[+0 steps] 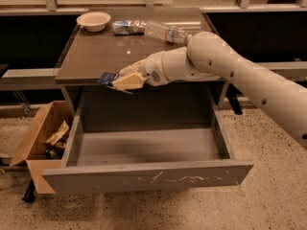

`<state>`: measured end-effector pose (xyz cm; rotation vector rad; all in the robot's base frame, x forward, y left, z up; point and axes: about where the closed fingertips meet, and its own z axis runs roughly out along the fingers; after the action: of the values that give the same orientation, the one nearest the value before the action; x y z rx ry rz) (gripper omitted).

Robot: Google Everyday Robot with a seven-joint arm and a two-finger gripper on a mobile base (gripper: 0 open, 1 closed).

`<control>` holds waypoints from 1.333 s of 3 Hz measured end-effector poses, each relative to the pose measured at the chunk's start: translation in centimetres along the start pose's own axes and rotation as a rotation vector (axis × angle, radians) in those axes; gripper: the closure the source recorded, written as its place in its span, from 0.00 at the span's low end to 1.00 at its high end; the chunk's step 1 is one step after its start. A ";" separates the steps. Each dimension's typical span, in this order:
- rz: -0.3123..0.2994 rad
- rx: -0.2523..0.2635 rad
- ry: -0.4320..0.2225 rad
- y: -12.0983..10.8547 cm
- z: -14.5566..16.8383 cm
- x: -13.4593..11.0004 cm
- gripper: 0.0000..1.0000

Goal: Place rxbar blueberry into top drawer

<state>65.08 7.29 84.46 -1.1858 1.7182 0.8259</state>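
Observation:
Next, I release the rxbar blueberry from my gripper halfway across the grey drawer's bottom [147, 132], close to the shadow at the back.
The rxbar blueberry [108, 78], a flat dark navy bar, is held in my gripper [125, 81] at the front edge of the brown cabinet top, above the back left of the drawer. The gripper's pale fingers are shut on the bar's right end. The top drawer [148, 177] is pulled wide open below, grey, with a scratched front panel; its inside holds nothing that I can see. My white arm reaches in from the right.
On the brown top [96, 56] stand a cream bowl [93, 20], and a silver-blue can [127, 27] and a clear plastic bottle [165, 31], both lying on their sides. A brown cardboard box [41, 138] with items stands on the floor at the left of the drawer.

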 end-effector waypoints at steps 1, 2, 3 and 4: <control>-0.027 0.033 0.019 1.0 -0.9 2.6 1.00; -0.001 0.060 0.097 2.2 -1.8 8.3 1.00; 0.051 0.076 0.206 1.9 -1.8 15.1 1.00; 0.080 0.086 0.282 0.7 -1.4 18.9 1.00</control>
<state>60.78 -0.65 67.84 -1.2271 2.0202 0.6470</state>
